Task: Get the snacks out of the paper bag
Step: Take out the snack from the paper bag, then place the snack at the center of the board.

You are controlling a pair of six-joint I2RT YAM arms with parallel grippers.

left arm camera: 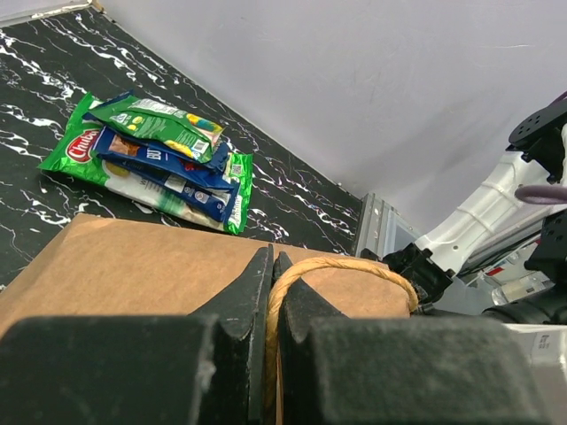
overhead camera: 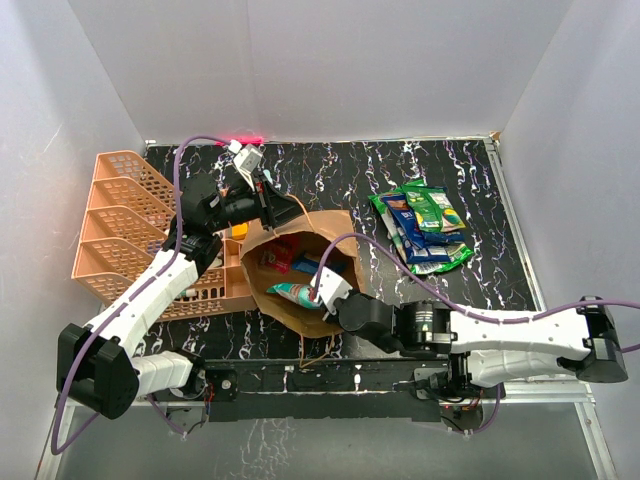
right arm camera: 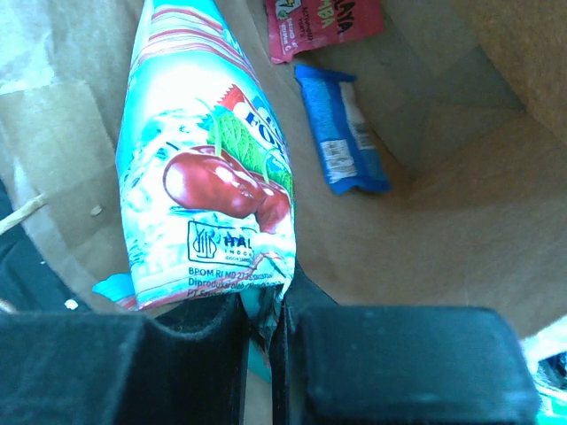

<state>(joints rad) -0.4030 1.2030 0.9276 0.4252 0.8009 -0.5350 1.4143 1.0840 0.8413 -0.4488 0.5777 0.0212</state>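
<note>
Next, I put the teal packet down on top of the pile of green and blue packets [overhead camera: 419, 208] with my right gripper.
The brown paper bag [overhead camera: 325, 310] lies open at the table's middle. My left gripper [overhead camera: 268, 200] is shut on its twisted paper handle [left arm camera: 341, 266] at the far rim, with the bag's side [left arm camera: 133, 266] below it. My right gripper [overhead camera: 318, 296] is inside the bag's mouth, shut on the end of a teal packet with red cherries [right arm camera: 199, 168], also seen in the top view [overhead camera: 293, 293]. A blue packet [right arm camera: 341, 128] and a red packet [right arm camera: 323, 27] lie deeper in the bag. A pile of green and blue packets [overhead camera: 422, 226] lies on the table to the right, also in the left wrist view [left arm camera: 159, 150].
An orange lattice organizer [overhead camera: 125, 225] stands at the left, touching the bag's left side. White walls enclose the black marbled table [overhead camera: 330, 170]. A metal rail [overhead camera: 330, 385] runs along the near edge.
</note>
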